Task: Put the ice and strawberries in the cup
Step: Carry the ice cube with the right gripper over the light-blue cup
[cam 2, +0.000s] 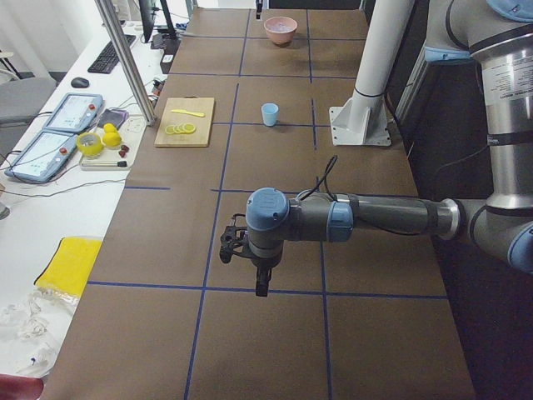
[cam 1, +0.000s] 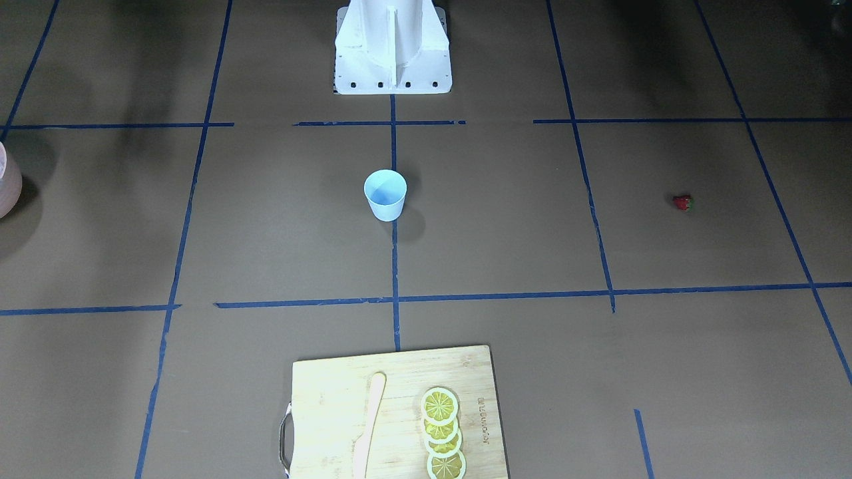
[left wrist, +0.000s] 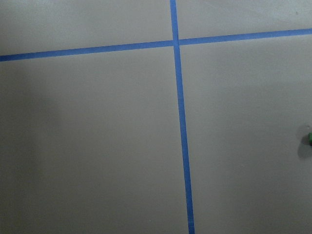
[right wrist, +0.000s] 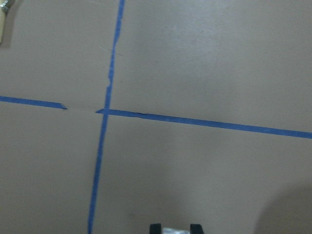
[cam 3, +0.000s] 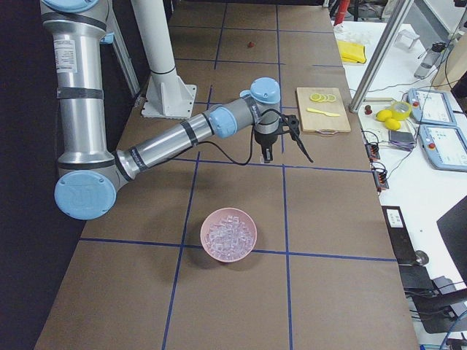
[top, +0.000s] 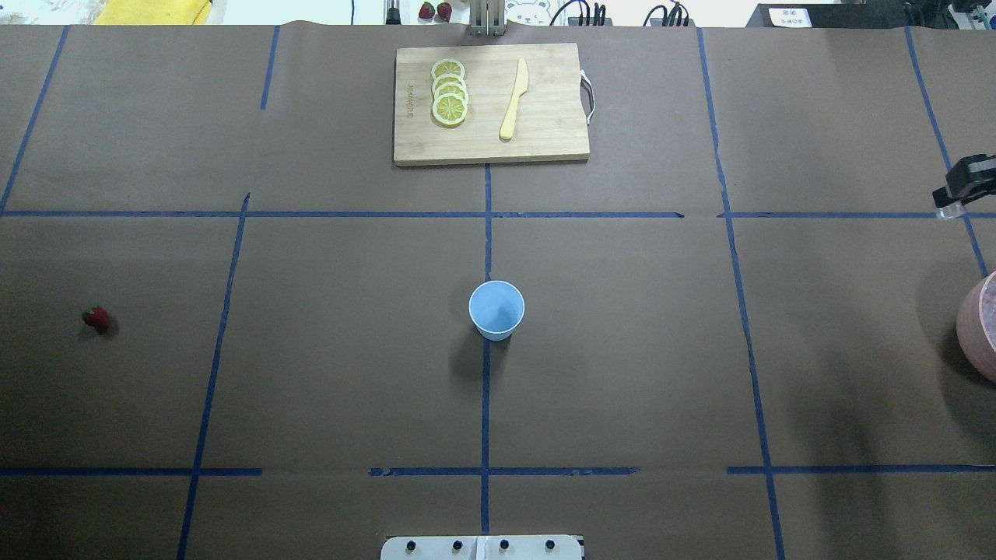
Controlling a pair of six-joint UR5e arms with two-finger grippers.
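Note:
Next, my right gripper releases the ice cube so that it rests on the inside bottom of the light-blue cup point(cam 1: 385, 194).
The light-blue cup point(top: 496, 309) stands upright at the table's middle and looks empty; it also shows in the front view point(cam 1: 385, 194). The strawberry point(top: 96, 317) lies alone far to the left, and its green cap shows at the left wrist view's right edge point(left wrist: 309, 139). The ice point(cam 3: 229, 233) fills a pink bowl. My right gripper point(right wrist: 174, 229) hovers at the table's right edge point(top: 951, 204), apart from bowl and cup, its fingertips close around a small clear piece that looks like an ice cube. My left gripper point(cam 2: 261, 285) hangs above the table near the strawberry; I cannot tell whether it is open.
The pink bowl point(top: 982, 327) sits at the right edge. A wooden cutting board point(top: 490, 105) with lemon slices point(top: 450, 101) and a pale knife point(top: 513, 99) lies at the far side. Blue tape lines cross the brown table cover. The robot base point(cam 1: 393, 46) stands behind the cup.

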